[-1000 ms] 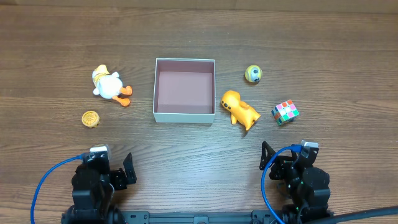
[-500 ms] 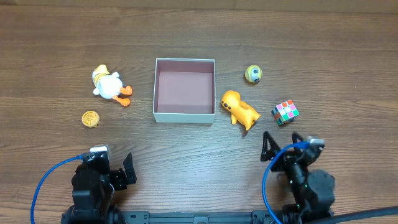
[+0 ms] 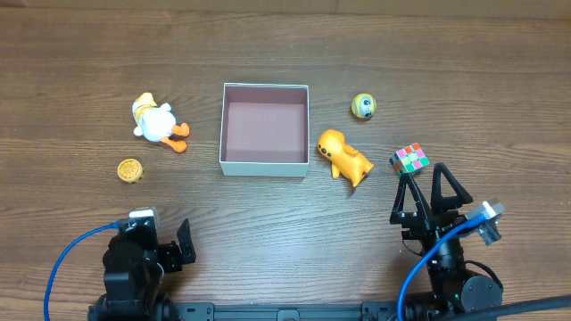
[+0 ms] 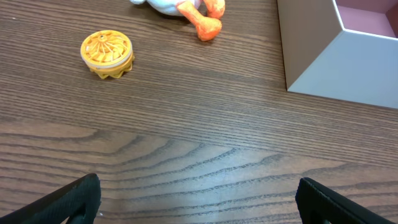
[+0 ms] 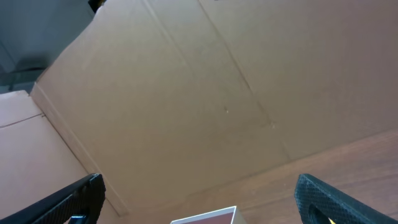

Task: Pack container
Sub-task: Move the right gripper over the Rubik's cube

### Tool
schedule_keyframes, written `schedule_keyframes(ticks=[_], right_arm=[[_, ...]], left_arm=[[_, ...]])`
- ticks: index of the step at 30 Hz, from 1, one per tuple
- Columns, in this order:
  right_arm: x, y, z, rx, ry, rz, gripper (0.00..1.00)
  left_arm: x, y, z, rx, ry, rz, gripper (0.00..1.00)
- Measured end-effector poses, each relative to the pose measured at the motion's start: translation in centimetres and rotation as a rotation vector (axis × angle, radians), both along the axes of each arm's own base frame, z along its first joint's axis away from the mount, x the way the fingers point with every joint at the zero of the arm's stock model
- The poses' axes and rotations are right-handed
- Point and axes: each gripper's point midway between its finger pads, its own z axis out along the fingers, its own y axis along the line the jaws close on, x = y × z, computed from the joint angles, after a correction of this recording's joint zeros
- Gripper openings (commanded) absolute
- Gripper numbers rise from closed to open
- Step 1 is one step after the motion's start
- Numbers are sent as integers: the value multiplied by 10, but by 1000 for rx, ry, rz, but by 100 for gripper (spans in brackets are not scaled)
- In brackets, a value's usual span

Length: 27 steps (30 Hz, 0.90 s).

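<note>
I need to close my right gripper on the opposite sides of the colour cube [image 3: 409, 160], the one that sits next to the orange toy.
The container [image 3: 265, 166] is a square white-walled box with a pinkish-brown inside, empty, at the table's middle. Its corner shows in the left wrist view [image 4: 336, 62] and its far rim in the right wrist view [image 5: 205, 218]. A white duck toy [image 3: 157, 122] and a small orange disc [image 3: 130, 169] lie to its left. An orange toy [image 3: 344, 158], a yellow ball [image 3: 363, 106] and a colour cube [image 3: 409, 160] lie to its right. My left gripper [image 3: 171, 247] is open and empty near the front edge. My right gripper [image 3: 425, 190] is open and empty, raised just in front of the cube.
The disc [image 4: 107, 53] and the duck's orange feet [image 4: 202, 17] show in the left wrist view. Brown cardboard [image 5: 186, 93] fills the background in the right wrist view. Blue cables run along both arms near the front edge.
My right arm has lifted and swung forward and right, its open fingers now near the colour cube. The left arm and the toys have not moved.
</note>
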Motion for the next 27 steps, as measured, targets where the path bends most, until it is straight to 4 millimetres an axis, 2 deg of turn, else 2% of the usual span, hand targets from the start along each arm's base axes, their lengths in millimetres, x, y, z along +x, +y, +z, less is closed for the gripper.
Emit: schedule_keyframes(ticks=[2, 5, 7, 8, 11, 12, 15, 18, 20, 27], right_arm=[[1, 4, -8, -36, 34, 12, 100], [7, 8, -37, -89, 211, 34, 100], [9, 10, -39, -111, 290, 41, 100], [11, 11, -35, -128, 335, 45, 100], [20, 13, -3, -191, 408, 56, 100], [28, 14, 15, -230, 439, 58, 100], [47, 12, 27, -352, 602, 51, 100], [74, 2, 14, -520, 762, 23, 100], [94, -9, -3, -607, 844, -20, 100], [125, -36, -70, -731, 1076, -107, 100]], left_arm=[[0, 0, 0, 1, 0, 0, 100], [0, 0, 0, 0, 0, 0, 100], [0, 0, 0, 0, 0, 0, 100], [0, 0, 0, 1, 0, 0, 100], [0, 0, 0, 0, 0, 0, 100], [0, 0, 0, 0, 0, 0, 100], [0, 0, 0, 0, 1, 0, 100], [0, 0, 0, 0, 2, 0, 100], [0, 0, 0, 0, 2, 0, 100], [0, 0, 0, 0, 2, 0, 100]])
